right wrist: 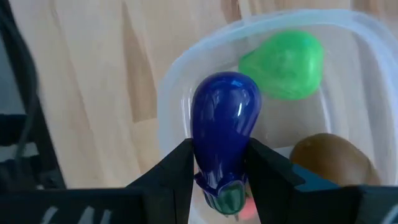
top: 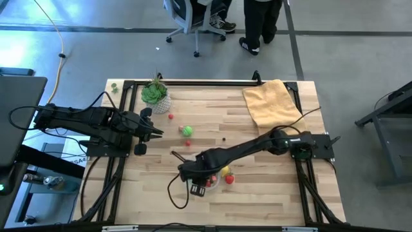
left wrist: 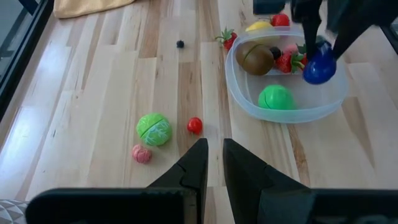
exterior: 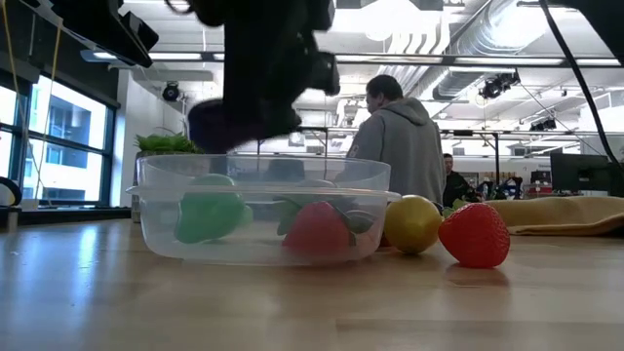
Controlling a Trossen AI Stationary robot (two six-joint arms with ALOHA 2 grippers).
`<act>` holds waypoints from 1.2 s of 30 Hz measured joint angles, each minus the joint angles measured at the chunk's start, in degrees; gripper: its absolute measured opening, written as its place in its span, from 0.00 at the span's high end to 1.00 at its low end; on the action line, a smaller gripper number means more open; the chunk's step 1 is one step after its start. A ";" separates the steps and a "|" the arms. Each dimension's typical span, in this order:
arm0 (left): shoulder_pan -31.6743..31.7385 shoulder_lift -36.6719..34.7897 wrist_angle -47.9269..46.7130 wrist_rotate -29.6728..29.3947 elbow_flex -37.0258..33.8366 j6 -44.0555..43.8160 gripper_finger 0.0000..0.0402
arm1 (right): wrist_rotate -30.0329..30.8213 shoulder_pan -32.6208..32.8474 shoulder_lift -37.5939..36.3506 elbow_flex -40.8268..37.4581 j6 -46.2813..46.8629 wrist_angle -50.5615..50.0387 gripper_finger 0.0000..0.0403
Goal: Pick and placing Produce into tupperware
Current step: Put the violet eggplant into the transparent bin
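Observation:
I need to release the eggplant from my right gripper in the tub (top: 196, 183) (right wrist: 213, 118), between the green fruit and the tub's near side. The eggplant is now held over the tub.
The clear tupperware tub (left wrist: 249, 106) stands on the wooden table near its front edge. It holds a green fruit (right wrist: 286, 62), a brown kiwi (right wrist: 329, 158) and strawberries (left wrist: 285, 61). My right gripper (right wrist: 221, 155) hangs over the tub (top: 215, 182), shut on the purple eggplant (right wrist: 225, 118). A lemon (exterior: 411, 222) and a strawberry (exterior: 475, 234) lie on the table beside the tub. A green leafy piece (left wrist: 153, 129), a red berry (left wrist: 194, 125) and a pink berry (left wrist: 142, 154) lie further left. My left gripper (left wrist: 214, 155) waits slightly open above the table's left side, with nothing in it. My right gripper pinches the eggplant between its two fingers (right wrist: 177, 168) at the narrow stem end, just beyond the green cap (right wrist: 227, 196). The fingers come from above, slanting steeply down. The eggplant hangs with its round end (right wrist: 227, 93) downward, lifted clear above the tub's inside (exterior: 229, 125).
A potted green plant (top: 155, 95) stands at the far left of the table and a yellow cloth (top: 271, 101) lies at the far right. A small dark berry (left wrist: 180, 44) lies mid-table, and another strawberry (left wrist: 228, 38) lies beside the tub. People and a chair are beyond the far edge.

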 joint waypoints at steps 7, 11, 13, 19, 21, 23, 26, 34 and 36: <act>0.00 0.00 0.00 -0.02 -0.01 0.00 0.90 | -2.00 -0.12 2.71 0.00 -3.83 0.22 0.71; 0.00 0.00 0.00 -0.01 -0.02 0.01 0.90 | -2.11 -0.22 3.92 0.00 -4.89 0.48 0.71; 0.00 0.00 -0.02 -0.01 -0.01 0.02 0.90 | -2.11 -0.24 4.49 0.00 -5.80 0.76 0.71; 0.00 0.00 0.00 -0.01 0.00 0.00 0.90 | -2.12 -0.50 5.42 0.00 -6.15 1.17 0.71; 0.00 0.00 0.00 0.00 0.00 0.01 0.90 | -1.95 -0.50 5.42 0.00 -6.15 1.45 0.71; 0.00 0.00 0.00 0.00 0.00 0.02 0.90 | -1.75 -0.52 5.42 0.00 -6.15 1.74 0.71; 0.00 0.00 0.00 0.00 -0.01 0.01 0.90 | -1.50 -0.51 5.42 0.00 -6.15 1.90 0.71; 0.00 0.00 0.00 0.00 0.00 0.01 0.90 | -0.41 -0.55 5.42 0.00 -6.15 2.35 0.71; 0.00 0.00 0.00 0.00 -0.02 0.00 0.90 | -0.41 -0.53 5.42 0.00 -6.10 2.58 0.71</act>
